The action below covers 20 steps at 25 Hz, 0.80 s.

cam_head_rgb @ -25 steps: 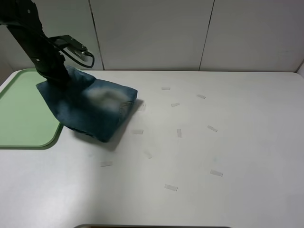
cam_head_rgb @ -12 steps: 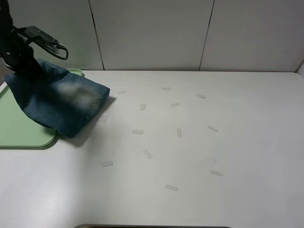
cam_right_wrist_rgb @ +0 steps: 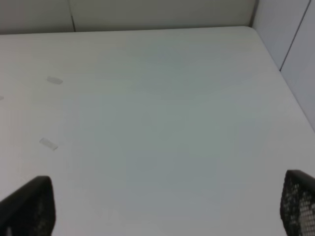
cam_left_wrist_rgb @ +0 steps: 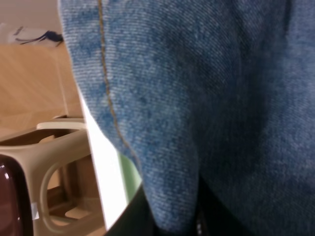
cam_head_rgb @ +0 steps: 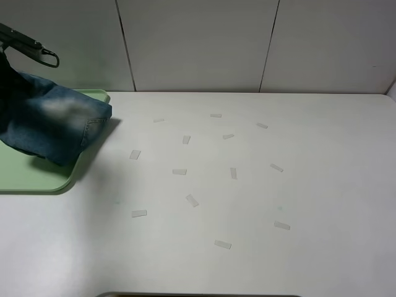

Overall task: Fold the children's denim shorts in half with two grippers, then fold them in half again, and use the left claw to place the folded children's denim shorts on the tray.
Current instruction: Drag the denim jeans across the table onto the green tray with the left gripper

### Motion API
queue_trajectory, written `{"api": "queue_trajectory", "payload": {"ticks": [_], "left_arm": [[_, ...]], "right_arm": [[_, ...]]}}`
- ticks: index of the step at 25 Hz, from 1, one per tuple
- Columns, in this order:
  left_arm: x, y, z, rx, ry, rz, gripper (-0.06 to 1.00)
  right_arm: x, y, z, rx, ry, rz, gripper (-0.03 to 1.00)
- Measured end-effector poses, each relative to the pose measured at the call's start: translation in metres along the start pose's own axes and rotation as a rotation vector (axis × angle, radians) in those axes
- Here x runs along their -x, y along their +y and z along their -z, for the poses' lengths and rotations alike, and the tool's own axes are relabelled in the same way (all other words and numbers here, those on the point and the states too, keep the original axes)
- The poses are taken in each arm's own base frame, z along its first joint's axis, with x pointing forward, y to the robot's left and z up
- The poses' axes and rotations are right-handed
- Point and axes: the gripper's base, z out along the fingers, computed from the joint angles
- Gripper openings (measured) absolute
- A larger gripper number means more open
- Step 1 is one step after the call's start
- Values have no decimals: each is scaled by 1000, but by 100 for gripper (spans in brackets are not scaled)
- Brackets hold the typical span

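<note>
Next, I let go of the folded denim shorts with my left gripper inside the pale green tray's rim [cam_head_rgb: 43, 134], a little toward the wall. The shorts now hang above that tray.
The folded children's denim shorts [cam_head_rgb: 52, 124] hang at the far left, above the pale green tray [cam_head_rgb: 31, 179], with their lower right corner near the tray's right rim. My left gripper is partly past the left edge of the exterior high view; part of its dark body and the camera mount with its black cable loop [cam_head_rgb: 38, 54] still show. In the left wrist view the denim [cam_left_wrist_rgb: 197, 98] fills most of the picture and my left gripper [cam_left_wrist_rgb: 172, 221] is shut on a fold of it. In the right wrist view the right gripper [cam_right_wrist_rgb: 162, 204] stands open over bare white table, holding nothing.
Several small pale tape strips [cam_head_rgb: 179, 171] are scattered over the white table [cam_head_rgb: 278, 185]. A panelled wall stands behind it. Past the table's left edge, a beige plastic stool [cam_left_wrist_rgb: 54, 182] sits on the wooden floor.
The left arm has carried the shorts leftward, from the table beside the tray to over the tray, and has slid almost out of view. The right gripper stays open.
</note>
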Motion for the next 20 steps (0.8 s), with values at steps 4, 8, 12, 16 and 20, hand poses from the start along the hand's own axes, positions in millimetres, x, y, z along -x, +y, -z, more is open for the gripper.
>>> {"api": "queue_trajectory", "payload": {"ticks": [4,8,12,16,20], "left_arm": [[-1,4,-1,7,-4,12,8],[-3,7,-2,11,-7,29,8],[-4,9,-3,13,-6,76,8],[-12,8,-7,9,22,140,8],[-18,6,-10,6,49,184,8]], "right_arm": [[0,0,0,0,0,0,69],[0,0,0,0,0,0,69],[0,0,0,0,0,0,69],[0,0,0,1,0,0,69],[0,0,0,3,0,-2,69]]}}
